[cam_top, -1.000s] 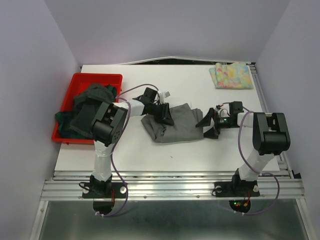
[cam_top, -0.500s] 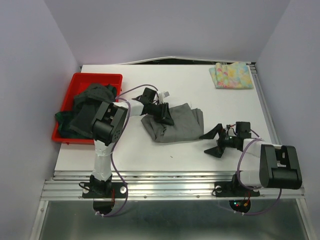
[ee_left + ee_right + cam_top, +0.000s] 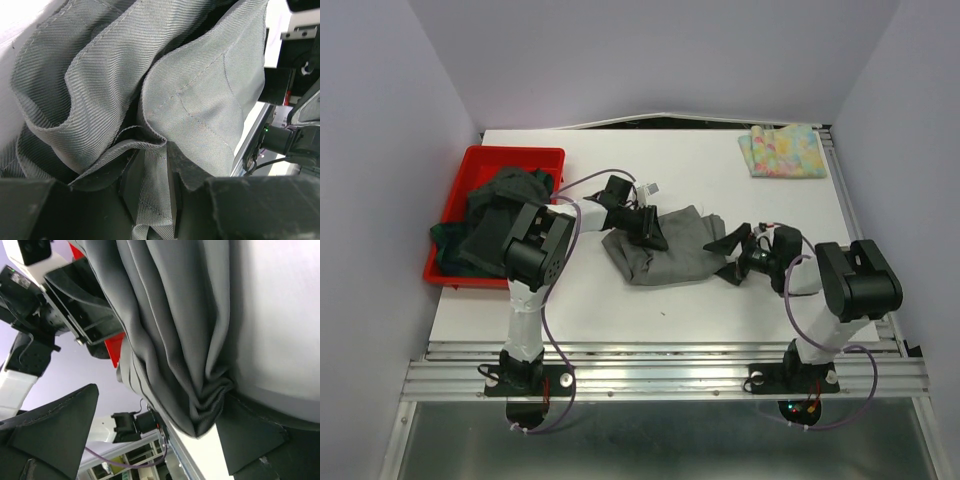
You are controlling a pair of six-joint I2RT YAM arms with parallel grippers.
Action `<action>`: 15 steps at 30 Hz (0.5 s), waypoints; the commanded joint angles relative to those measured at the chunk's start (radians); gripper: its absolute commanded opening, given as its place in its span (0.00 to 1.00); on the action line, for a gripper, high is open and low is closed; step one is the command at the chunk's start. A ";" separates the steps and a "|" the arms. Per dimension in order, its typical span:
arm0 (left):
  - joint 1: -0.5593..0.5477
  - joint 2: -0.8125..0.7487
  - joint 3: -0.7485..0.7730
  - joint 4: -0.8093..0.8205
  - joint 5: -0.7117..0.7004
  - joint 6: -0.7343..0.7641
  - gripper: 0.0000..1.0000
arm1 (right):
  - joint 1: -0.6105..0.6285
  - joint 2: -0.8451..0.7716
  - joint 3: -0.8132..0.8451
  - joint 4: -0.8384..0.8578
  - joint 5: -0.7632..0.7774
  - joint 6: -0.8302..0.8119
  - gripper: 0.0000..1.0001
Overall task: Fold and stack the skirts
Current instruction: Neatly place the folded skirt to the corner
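Note:
Next, I close my right gripper on the grey skirt's bunched back corner (image 3: 714, 229) (image 3: 217, 392), which is at the end of the skirt away from my left gripper.
A grey skirt (image 3: 670, 248) lies crumpled at the middle of the white table. My left gripper (image 3: 650, 228) is shut on its upper left part; in the left wrist view a fold of grey cloth (image 3: 200, 100) sits pinched between the jaws of that gripper (image 3: 152, 185). My right gripper (image 3: 732, 255) is open at the skirt's right edge. In the right wrist view its fingers (image 3: 255, 435) stand wide apart, and a bunched corner of the skirt (image 3: 210, 400) touches one finger. A pastel floral skirt (image 3: 782, 150) lies folded at the back right.
A red bin (image 3: 510, 158) at the left edge of the table holds several dark garments (image 3: 495, 215). The table's metal rail runs along the near edge (image 3: 660, 372). Purple walls close in on both sides.
My right gripper swung out toward the near right of the table half a second ago and has come back to the skirt's right edge. The left gripper has not moved.

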 commanded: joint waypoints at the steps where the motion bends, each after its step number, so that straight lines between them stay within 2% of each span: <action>1: -0.004 0.083 -0.037 -0.138 -0.166 0.055 0.38 | 0.010 0.167 -0.014 -0.075 0.338 -0.166 1.00; 8: -0.005 0.122 0.023 -0.160 -0.163 0.063 0.38 | 0.019 0.181 0.018 -0.033 0.333 -0.224 1.00; 12: -0.010 0.143 0.049 -0.177 -0.163 0.072 0.38 | 0.089 0.187 0.102 -0.062 0.350 -0.333 0.97; 15: -0.010 0.145 0.058 -0.177 -0.166 0.075 0.38 | 0.138 0.208 0.153 -0.102 0.384 -0.346 0.97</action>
